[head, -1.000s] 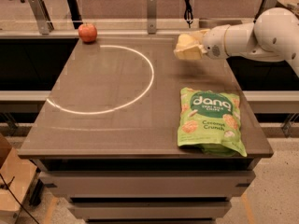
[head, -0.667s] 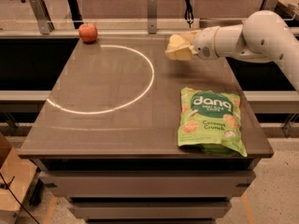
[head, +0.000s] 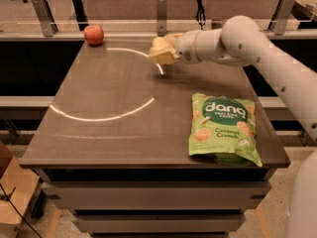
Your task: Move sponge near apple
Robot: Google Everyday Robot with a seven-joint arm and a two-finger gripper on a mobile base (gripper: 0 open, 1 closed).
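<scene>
The robot's gripper will release the sponge beside the red apple, on the nearest end of the white circle's far arc (head: 113,52).
The red apple (head: 93,34) sits at the table's far left corner. My gripper (head: 163,49) reaches in from the right on the white arm and hovers above the far middle of the table, over the right side of the white circle. It is shut on the pale yellow sponge (head: 159,56), held off the surface. The sponge is well to the right of the apple, about a third of the table's width away. The cream fingers blend with the sponge.
A green snack bag (head: 223,130) lies flat at the table's front right. The dark table (head: 99,133) bears a white circle mark (head: 106,117). A rail with metal posts (head: 41,14) runs behind the far edge.
The arm has swung left along the far side of the table, carrying the sponge from the right side towards the apple. Apple and bag have not moved.
</scene>
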